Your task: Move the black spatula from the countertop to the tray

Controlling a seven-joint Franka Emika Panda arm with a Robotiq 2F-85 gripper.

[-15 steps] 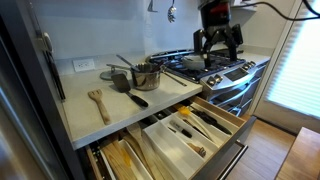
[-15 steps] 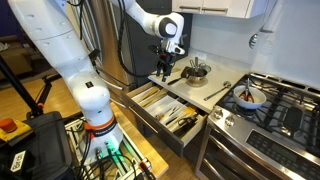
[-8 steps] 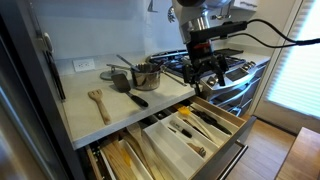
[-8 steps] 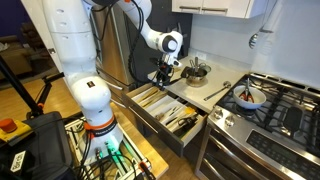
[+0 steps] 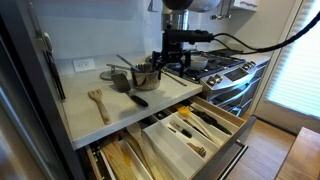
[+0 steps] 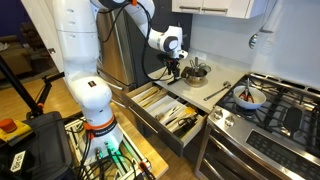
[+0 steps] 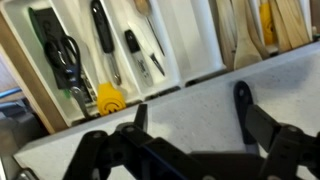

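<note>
The gripper needs to next go to the black spatula's handle (image 5: 138,99) (image 7: 246,117), which points toward the open drawer, and close there.
The black spatula (image 5: 137,98) lies flat on the pale countertop (image 5: 120,115) in front of the steel pot (image 5: 146,76). My gripper (image 5: 170,62) hangs above the counter just beside the pot, open and empty, apart from the spatula; it also shows in an exterior view (image 6: 175,70). In the wrist view the open fingers (image 7: 192,108) frame countertop (image 7: 200,95), and the spatula's dark handle shows there. The white tray (image 5: 160,136) sits in the open drawer below the counter, holding cutlery and dark-handled tools; it also shows in the wrist view (image 7: 190,40) and in an exterior view (image 6: 172,106).
A light wooden slotted spatula (image 5: 98,103) lies on the counter, farther from the stove than the black one. A metal utensil sticks out of the pot. Wooden utensils (image 5: 125,160) lie in the same open drawer as the white tray. The gas stovetop (image 5: 215,65) adjoins the counter.
The arm has swung from above the open drawer across to the counter and now hangs beside the pot. The gripper has stayed open. The spatula has not moved.
</note>
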